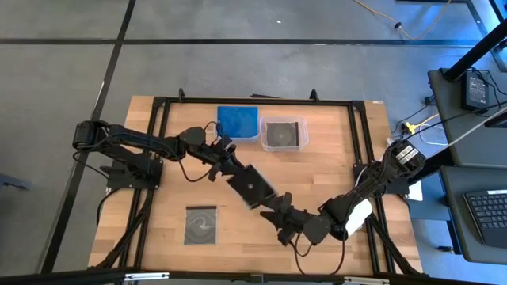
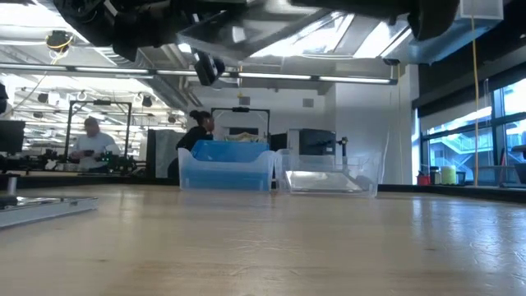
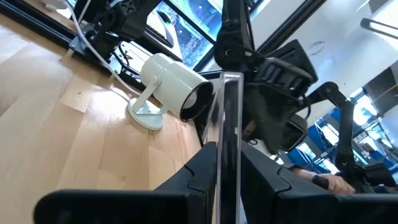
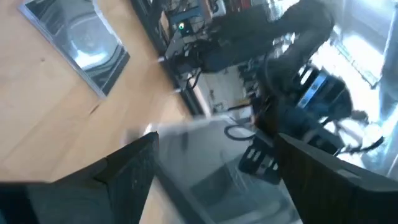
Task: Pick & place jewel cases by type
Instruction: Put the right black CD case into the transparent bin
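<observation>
The dark jewel case is being held. Next, my right gripper takes hold of it by its loose edge (image 1: 265,201) (image 4: 176,193), directly opposite my left gripper.
A dark jewel case (image 1: 252,186) hangs over the table's middle, with my left gripper (image 1: 232,168) shut on it from the far left. My right gripper (image 1: 279,212) is open at the case's near right corner. In the right wrist view its fingers stand wide on either side of the blurred case (image 4: 205,162). A second dark jewel case (image 1: 200,225) lies flat on the table at the near left. Blue cases fill the blue tub (image 1: 238,121), and dark ones sit in the clear tub (image 1: 283,133). My left gripper pinches the case between its two fingers at the far left edge (image 3: 222,163). The fingers reach in about level from the table's far left. The case is lifted clear of the table and tilted, showing edge-on (image 3: 229,106) in the left wrist view.
The two tubs stand side by side at the table's far edge, the blue tub (image 2: 226,164) left of the clear tub (image 2: 329,171). A white cylinder (image 3: 174,93) on a foot stands at the table's right edge by the black frame. People sit in the room behind.
</observation>
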### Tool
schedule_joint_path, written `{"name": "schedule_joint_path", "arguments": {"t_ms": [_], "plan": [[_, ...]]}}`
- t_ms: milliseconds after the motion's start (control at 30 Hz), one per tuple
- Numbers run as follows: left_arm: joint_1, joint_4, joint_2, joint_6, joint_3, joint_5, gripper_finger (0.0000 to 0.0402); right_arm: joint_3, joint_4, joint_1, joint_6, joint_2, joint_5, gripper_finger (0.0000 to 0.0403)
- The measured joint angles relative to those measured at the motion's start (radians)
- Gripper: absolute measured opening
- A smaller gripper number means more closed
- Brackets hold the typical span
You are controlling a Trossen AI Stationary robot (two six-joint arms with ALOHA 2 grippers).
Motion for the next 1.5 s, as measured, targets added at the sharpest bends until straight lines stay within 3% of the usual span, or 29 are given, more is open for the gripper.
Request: {"name": "schedule_joint_path", "arguments": {"t_ms": [300, 433, 533, 633, 733, 867, 967, 1233, 1400, 1500], "plan": [[0.000, 0.003, 0.000, 0.022, 0.000, 0.001, 0.0044, 0.000, 0.059, 0.000, 0.237, -0.001, 0.160, 0.0318], [0.000, 0.002, 0.000, 0.031, 0.000, 0.001, 0.0035, 0.000, -0.007, 0.003, 0.342, -0.001, 0.332, 0.0318], [0.000, 0.001, 0.000, 0.039, 0.000, 0.000, 0.0040, -0.001, -0.069, 0.018, 0.521, -0.002, 0.439, 0.0318], [0.000, -0.001, 0.000, 0.046, 0.000, -0.015, 0.0048, -0.038, -0.166, 0.036, 0.810, -0.032, 0.379, 0.0318], [0.001, -0.004, 0.000, 0.069, 0.000, -0.038, 0.0045, -0.098, -0.289, 0.039, 1.135, -0.089, 0.255, 0.0318], [0.006, 0.004, 0.000, 0.091, 0.000, -0.042, 0.0036, -0.178, -0.261, 0.010, 1.341, -0.128, 0.050, 0.0318], [0.007, 0.026, 0.000, 0.103, -0.001, -0.047, 0.0038, -0.213, -0.209, -0.024, 1.381, -0.129, -0.015, 0.0318], [0.016, 0.050, -0.001, 0.175, -0.001, -0.109, 0.0040, -0.232, -0.118, -0.083, 1.165, -0.129, 0.104, 0.0318], [0.038, 0.158, -0.001, 0.207, -0.001, -0.112, 0.0038, -0.231, -0.101, -0.090, 1.061, -0.129, 0.188, 0.0318], [0.057, 0.196, -0.001, 0.232, -0.001, -0.110, 0.0045, -0.232, -0.111, -0.097, 1.086, -0.140, 0.130, 0.0318]]}}
